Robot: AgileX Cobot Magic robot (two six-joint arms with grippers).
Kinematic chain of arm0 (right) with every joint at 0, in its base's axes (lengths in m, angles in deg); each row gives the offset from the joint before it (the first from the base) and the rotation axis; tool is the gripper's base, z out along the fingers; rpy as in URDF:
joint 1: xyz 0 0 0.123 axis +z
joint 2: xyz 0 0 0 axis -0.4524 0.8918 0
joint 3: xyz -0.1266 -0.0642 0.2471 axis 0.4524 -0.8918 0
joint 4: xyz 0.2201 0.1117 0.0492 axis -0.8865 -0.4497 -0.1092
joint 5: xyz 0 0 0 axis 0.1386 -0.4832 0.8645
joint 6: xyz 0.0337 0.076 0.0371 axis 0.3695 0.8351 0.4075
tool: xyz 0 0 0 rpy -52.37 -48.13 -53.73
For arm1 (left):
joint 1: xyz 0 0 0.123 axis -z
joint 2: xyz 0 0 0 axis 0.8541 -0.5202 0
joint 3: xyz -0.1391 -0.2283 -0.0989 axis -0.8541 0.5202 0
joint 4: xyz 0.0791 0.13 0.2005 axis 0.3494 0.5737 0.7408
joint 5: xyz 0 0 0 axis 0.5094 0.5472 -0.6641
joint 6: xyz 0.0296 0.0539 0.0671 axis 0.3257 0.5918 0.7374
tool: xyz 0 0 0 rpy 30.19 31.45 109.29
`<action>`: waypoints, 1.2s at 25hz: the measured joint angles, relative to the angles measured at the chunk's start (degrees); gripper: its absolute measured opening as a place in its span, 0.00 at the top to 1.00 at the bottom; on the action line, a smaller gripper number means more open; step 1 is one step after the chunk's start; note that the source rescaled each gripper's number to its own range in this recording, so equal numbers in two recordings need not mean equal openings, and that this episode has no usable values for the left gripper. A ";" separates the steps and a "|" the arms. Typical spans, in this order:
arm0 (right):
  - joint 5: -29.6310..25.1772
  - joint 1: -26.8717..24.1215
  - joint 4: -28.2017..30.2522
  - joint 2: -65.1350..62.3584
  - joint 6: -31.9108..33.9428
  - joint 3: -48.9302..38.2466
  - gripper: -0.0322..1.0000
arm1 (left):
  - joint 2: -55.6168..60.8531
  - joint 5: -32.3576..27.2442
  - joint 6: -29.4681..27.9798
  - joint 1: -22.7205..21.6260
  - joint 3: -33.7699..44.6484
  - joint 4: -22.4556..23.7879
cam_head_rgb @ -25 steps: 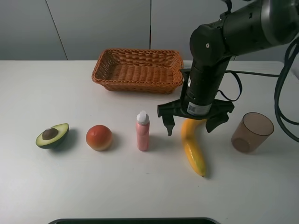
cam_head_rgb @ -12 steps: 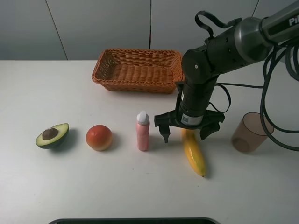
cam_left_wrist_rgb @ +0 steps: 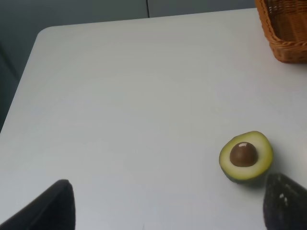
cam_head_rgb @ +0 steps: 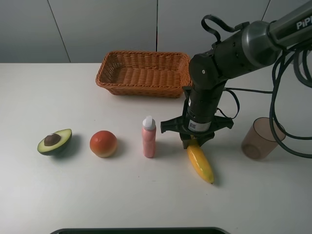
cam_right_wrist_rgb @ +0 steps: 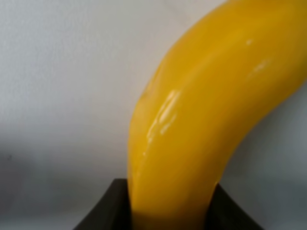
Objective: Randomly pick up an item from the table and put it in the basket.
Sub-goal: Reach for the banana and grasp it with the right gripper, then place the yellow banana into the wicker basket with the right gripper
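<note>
Next, my right gripper lets go of the yellow banana inside the brown wicker basket, lengthwise (cam_head_rgb: 141, 78) along its near side.
The yellow banana (cam_head_rgb: 201, 164) lies on the white table (cam_head_rgb: 48, 97), front right of centre. My right gripper (cam_head_rgb: 195, 141) is down over its far end with the fingers closed against it. In the right wrist view the banana (cam_right_wrist_rgb: 201, 120) fills the picture and the dark fingers (cam_right_wrist_rgb: 103, 213) press on both sides of it. The brown wicker basket (cam_head_rgb: 144, 73) stands empty at the back of the table, behind the gripper. My left gripper (cam_left_wrist_rgb: 168, 206) is open and empty, its fingertips (cam_left_wrist_rgb: 53, 206) wide apart over bare table; it is out of the exterior view.
In a row left of the banana are a pink bottle (cam_head_rgb: 149, 137), a red-orange fruit (cam_head_rgb: 103, 144) and an avocado half (cam_head_rgb: 54, 141), which also shows in the left wrist view (cam_left_wrist_rgb: 246, 156). A brown plastic cup (cam_head_rgb: 263, 138) stands right of the gripper.
My right gripper has come down onto the banana's far end and its fingers have closed from wide open to gripping it. The banana has stayed on the table.
</note>
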 joint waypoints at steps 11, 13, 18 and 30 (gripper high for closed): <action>-2.66 0.00 -0.12 -3.76 0.11 -0.13 0.97 | 0.00 0.00 0.00 0.00 0.00 0.00; -3.11 0.00 -0.12 -6.69 0.11 -0.13 0.97 | 0.00 0.00 0.00 0.00 0.00 0.00; -8.80 0.00 1.95 -12.86 0.11 4.84 0.97 | 0.00 0.00 0.00 0.00 0.00 0.00; -19.17 0.45 18.46 -8.37 -21.10 30.82 0.97 | 0.00 0.00 0.00 0.00 0.00 0.00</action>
